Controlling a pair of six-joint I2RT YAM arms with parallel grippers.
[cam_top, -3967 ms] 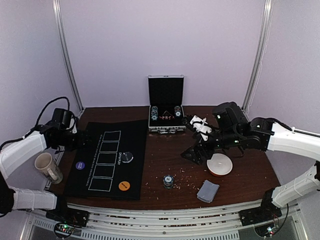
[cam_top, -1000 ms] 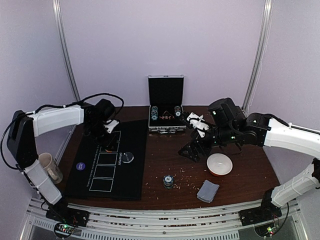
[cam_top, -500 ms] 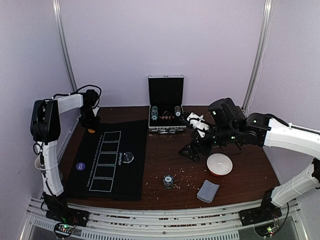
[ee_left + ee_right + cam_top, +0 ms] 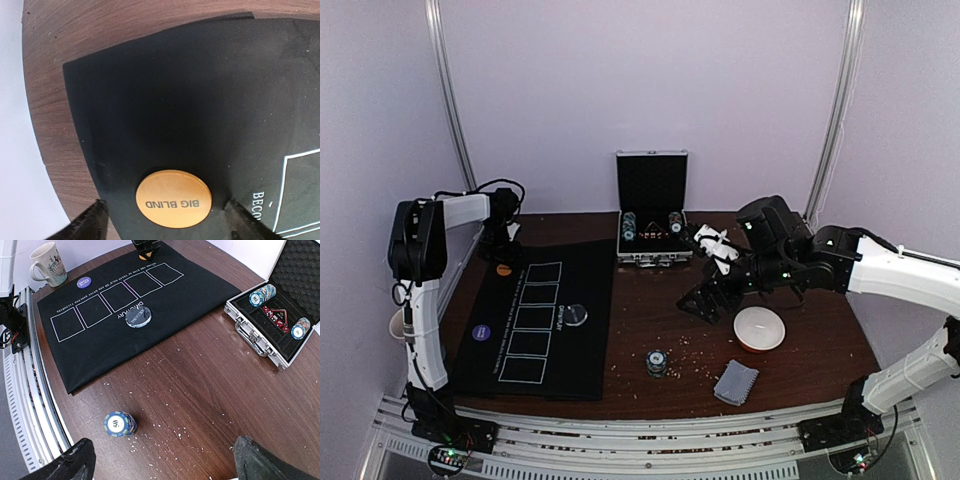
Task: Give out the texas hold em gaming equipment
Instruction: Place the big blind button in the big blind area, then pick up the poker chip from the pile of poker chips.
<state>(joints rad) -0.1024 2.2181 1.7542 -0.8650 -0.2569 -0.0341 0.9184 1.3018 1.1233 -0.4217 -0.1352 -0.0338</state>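
My right gripper closes next on the upper chips (image 4: 657,360) (image 4: 120,423) of the blue chip stack, since the lower chips will stay on the wood.
An orange BIG BLIND button (image 4: 173,198) lies flat on the far left corner of the black poker mat (image 4: 535,350). My left gripper (image 4: 167,226) stands open over it, one fingertip on each side and neither touching. In the top view that gripper (image 4: 505,242) sits just behind the button (image 4: 503,269). A purple button (image 4: 480,331) and a dark dealer button (image 4: 576,314) also lie on the mat. A blue chip stack (image 4: 119,423) stands on the wood below my open, empty right gripper (image 4: 160,471). A grey-blue cloth lies near the front right.
An open metal case (image 4: 652,235) with chip stacks stands at the back centre. A white bowl (image 4: 759,328) sits right of my right gripper (image 4: 705,303). A beige mug (image 4: 49,263) stands left of the mat, partly behind the left arm. Crumbs speckle the wood.
The left arm swung from over the mat to its far left corner. Its jaws opened and the orange button now lies free on the mat. The right arm stayed still.
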